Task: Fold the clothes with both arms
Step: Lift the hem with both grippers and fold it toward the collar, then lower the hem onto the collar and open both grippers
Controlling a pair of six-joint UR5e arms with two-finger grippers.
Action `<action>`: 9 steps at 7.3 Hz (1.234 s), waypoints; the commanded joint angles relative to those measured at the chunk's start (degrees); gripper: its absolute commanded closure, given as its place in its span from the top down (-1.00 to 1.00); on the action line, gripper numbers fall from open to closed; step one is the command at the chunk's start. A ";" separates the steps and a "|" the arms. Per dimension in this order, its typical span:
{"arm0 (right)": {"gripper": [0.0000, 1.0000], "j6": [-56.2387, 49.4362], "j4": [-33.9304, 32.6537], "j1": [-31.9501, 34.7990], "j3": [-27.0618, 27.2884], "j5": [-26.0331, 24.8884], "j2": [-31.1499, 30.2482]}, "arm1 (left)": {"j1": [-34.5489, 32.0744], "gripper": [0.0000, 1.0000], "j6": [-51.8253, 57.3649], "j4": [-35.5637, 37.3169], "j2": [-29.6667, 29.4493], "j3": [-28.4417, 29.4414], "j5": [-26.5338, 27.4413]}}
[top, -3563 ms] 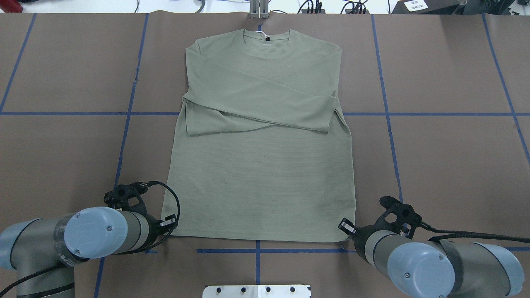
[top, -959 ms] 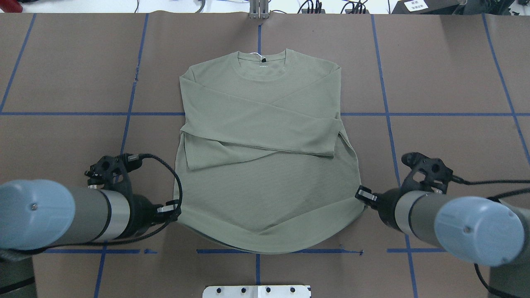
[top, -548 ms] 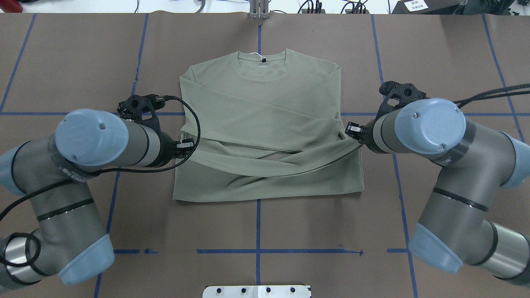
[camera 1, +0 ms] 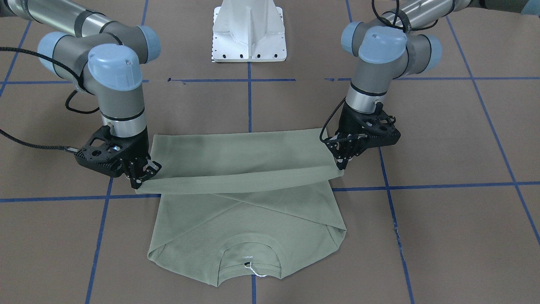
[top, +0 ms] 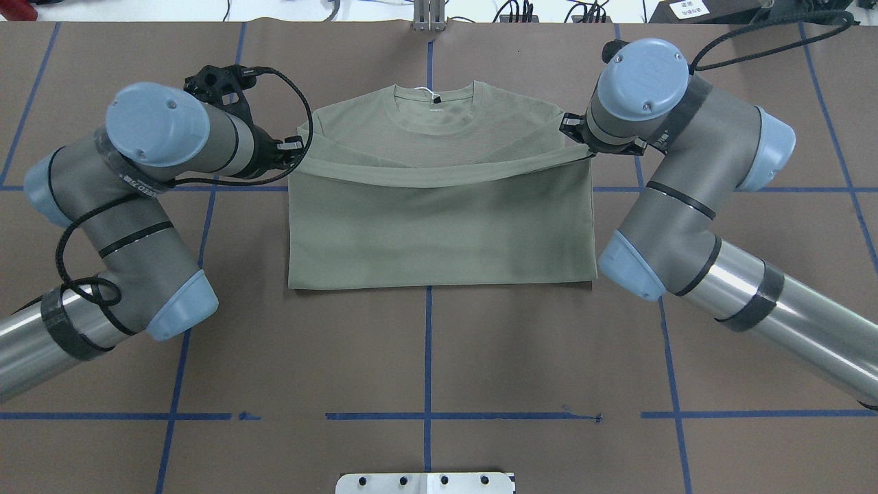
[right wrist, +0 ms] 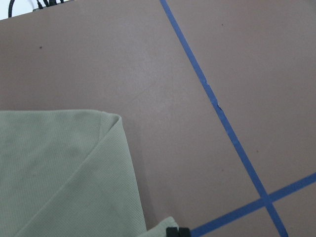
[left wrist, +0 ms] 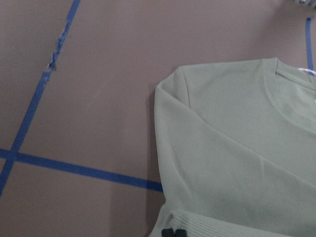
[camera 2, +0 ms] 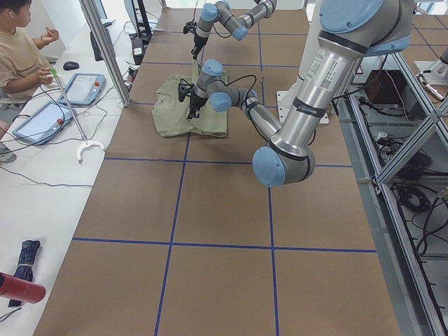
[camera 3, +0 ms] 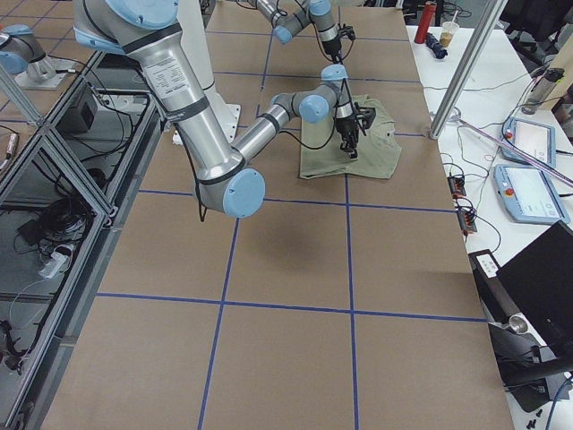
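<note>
Next, my left gripper releases the corner of the shirt's hem on the shirt's shoulder edge [camera 1: 344, 232] [left wrist: 160, 91] that faces the frayed blue tape.
The pale sage-green shirt [top: 439, 226] lies on the brown table with its collar [top: 433, 103] at the far side and its sleeves folded in. Its bottom hem hangs as a raised band across the chest. My left gripper [top: 295, 149] is shut on the hem's left corner, beside the left shoulder. My right gripper [top: 583, 144] is shut on the hem's right corner, beside the right shoulder. The front-facing view shows the left gripper [camera 1: 341, 165] and the right gripper [camera 1: 139, 181] holding the hem a little above the shirt [camera 1: 236, 156]. Both wrist views look down on a shoulder of the shirt [left wrist: 237, 148] [right wrist: 59, 173].
Blue tape lines [top: 426, 357] grid the brown table. The white pedestal base [camera 1: 249, 29] stands at the robot's edge. A metal post [top: 429, 14] and cables sit past the far edge. In the left side view, a seated person [camera 2: 17, 56] is at a side bench with tablets [camera 2: 84, 87].
Both arms have carried the hem away from the robot, from the near edge over the sleeves up to the chest. The shirt's lower half now lies doubled over.
</note>
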 commanded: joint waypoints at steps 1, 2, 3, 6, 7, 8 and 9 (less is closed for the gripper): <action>-1.00 -0.68 4.75 0.88 -10.98 0.00 5.58 | -1.26 -1.00 0.30 -5.72 -6.34 12.14 3.62; -1.00 -0.68 10.19 1.49 -15.98 0.00 5.85 | -2.31 -1.00 0.48 -9.59 -6.62 15.93 4.00; -1.00 -1.11 11.73 2.11 -18.30 0.08 6.37 | -2.58 -1.00 0.48 -11.98 -6.71 18.15 4.00; -1.00 -1.65 12.09 2.47 -21.75 0.09 8.40 | -2.49 -1.00 0.39 -12.71 -7.94 20.54 6.37; -1.00 -1.65 12.09 2.38 -21.75 0.09 8.57 | -2.49 -1.00 0.39 -12.79 -8.03 20.98 6.37; -1.00 -1.73 12.09 2.38 -21.75 0.09 8.75 | -2.58 -1.00 0.39 -13.40 -7.94 21.50 6.37; -1.00 -1.91 12.09 2.47 -22.10 0.00 8.93 | -2.58 -1.00 0.39 -14.89 -7.16 21.86 6.37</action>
